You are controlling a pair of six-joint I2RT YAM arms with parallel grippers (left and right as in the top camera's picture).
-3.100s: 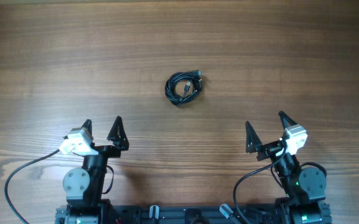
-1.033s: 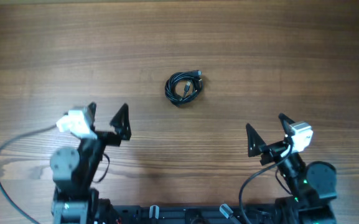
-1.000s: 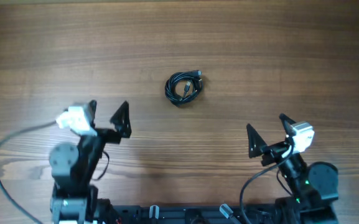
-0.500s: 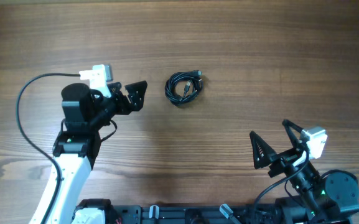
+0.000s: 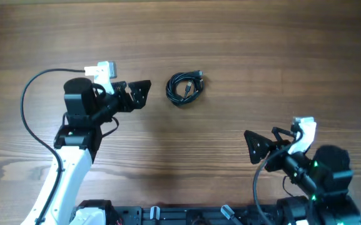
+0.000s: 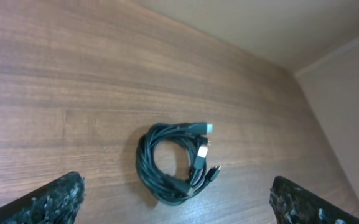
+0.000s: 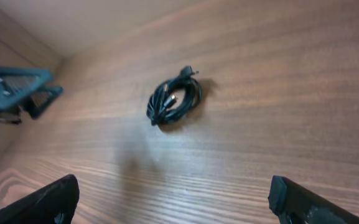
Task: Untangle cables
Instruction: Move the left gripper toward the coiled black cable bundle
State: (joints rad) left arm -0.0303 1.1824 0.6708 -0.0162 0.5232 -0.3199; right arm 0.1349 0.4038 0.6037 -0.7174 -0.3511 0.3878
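Next, I close my left gripper on the bundle's bare coiled side (image 5: 169, 91) (image 6: 143, 160), the one that faces that gripper, across from the plugs of the black cables.
The cables (image 5: 185, 87) are thin black cords coiled in one small bundle on the wooden table, with small plugs sticking out. The bundle shows in the left wrist view (image 6: 174, 163) and in the right wrist view (image 7: 175, 98). My left gripper (image 5: 140, 94) is open and empty, just left of the bundle and pointing at it. My right gripper (image 5: 264, 142) is open and empty, at the front right, well away from the bundle. The left fingertips frame the bundle in the left wrist view (image 6: 179, 202).
The wooden table (image 5: 280, 50) holds nothing else. The left arm's thick black cable (image 5: 27, 106) loops out to the left. The left arm shows at the left edge of the right wrist view (image 7: 11, 87).
My left arm has reached forward from the front left and now points at the bundle. My right gripper has turned a little to the left. The bundle has not moved.
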